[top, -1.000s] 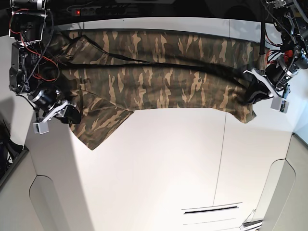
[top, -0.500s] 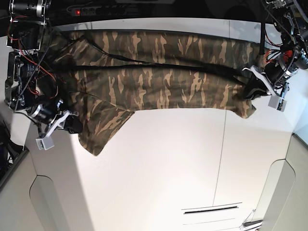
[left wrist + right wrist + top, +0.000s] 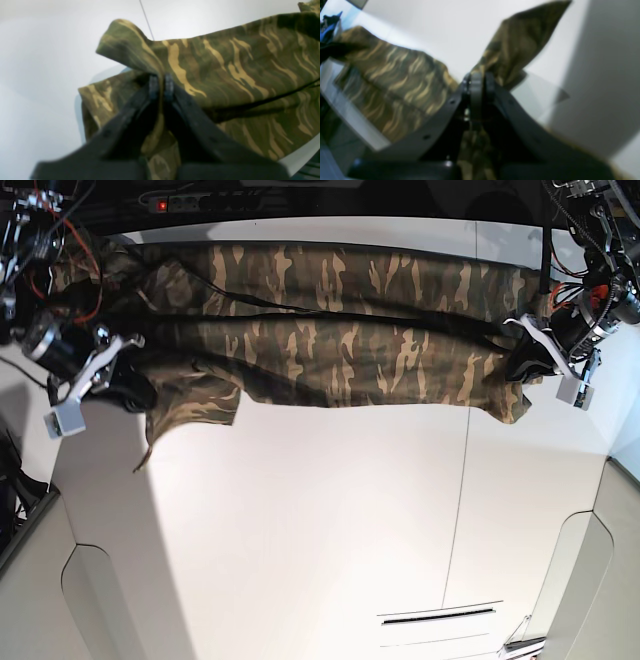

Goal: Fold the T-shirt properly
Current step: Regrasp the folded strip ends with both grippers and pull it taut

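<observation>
Next, I release the T-shirt's corner, now hanging from my gripper, with my right gripper on the bunched cloth (image 3: 142, 277) near the table's back edge.
The camouflage T-shirt (image 3: 340, 330) lies stretched across the back of the white table (image 3: 320, 520). My right gripper (image 3: 138, 392), at the left of the base view, is shut on the shirt's left corner, which hangs from it in a narrow flap. The right wrist view shows its jaws pinched on a fold of the T-shirt (image 3: 517, 42). My left gripper (image 3: 524, 366), at the right of the base view, is shut on the shirt's right edge. In the left wrist view its fingertips (image 3: 169, 83) clamp a raised fold of the T-shirt (image 3: 225, 75).
A dark power strip (image 3: 190, 200) lies along the back edge behind the shirt. A thin seam (image 3: 462, 510) runs down the table's right part, and a dark slot (image 3: 437, 616) sits near the front. Grey cut-outs flank the front corners.
My right gripper has shut on the shirt's left corner and drawn it up and back, so the wide hanging flap is now a narrow one. The left gripper has barely moved.
</observation>
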Available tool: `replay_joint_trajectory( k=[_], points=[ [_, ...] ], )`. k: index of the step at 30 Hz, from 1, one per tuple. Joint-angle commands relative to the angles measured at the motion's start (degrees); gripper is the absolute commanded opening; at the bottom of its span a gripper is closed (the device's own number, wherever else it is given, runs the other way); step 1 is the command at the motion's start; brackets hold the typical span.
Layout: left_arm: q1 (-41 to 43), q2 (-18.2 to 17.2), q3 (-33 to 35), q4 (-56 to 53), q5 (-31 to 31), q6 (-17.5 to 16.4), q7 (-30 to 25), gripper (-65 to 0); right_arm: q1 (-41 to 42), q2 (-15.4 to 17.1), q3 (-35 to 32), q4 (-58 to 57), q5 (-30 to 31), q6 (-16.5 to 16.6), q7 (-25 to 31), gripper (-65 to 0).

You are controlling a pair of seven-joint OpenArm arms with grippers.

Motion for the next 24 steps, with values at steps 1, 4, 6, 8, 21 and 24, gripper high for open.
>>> replay_joint_trajectory(
  k=[1, 4, 6, 8, 21, 24],
  points=[
    [-0.1, -1.2, -0.4, 1.1, -0.8, -0.5, -0.9, -65.0, -1.1, 0.8, 1.3, 2.3, 1.8, 0.5, 1.2, -65.0],
    [-0.1, -1.4, -0.4, 1.3, -0.8, -0.5, -0.9, -65.0, -5.7, 0.8, 3.4, 5.7, 3.4, 0.7, 1.1, -65.0],
    [-0.1, -1.4, -0.5, 1.9, -0.8, -0.5, -0.8, -65.0, -8.3, 0.8, 4.2, 7.7, 4.1, 0.7, 1.0, -65.0],
    [-0.1, -1.4, -1.1, 2.8, -0.8, -0.5, -0.8, -65.0, -10.4, 0.8, 4.5, 9.4, 4.8, 0.7, 0.7, -65.0],
    [7.0, -1.3, -3.7, 13.6, -0.8, -0.5, 0.6, -65.0, -19.2, 0.8, 4.5, 12.6, 5.8, 0.7, 0.4, -65.0],
    [8.3, -1.3, -3.7, 13.5, -0.7, -0.5, 0.7, -65.0, -20.3, 0.8, 4.5, 12.6, 6.0, 0.7, 0.0, -65.0]
  ],
)
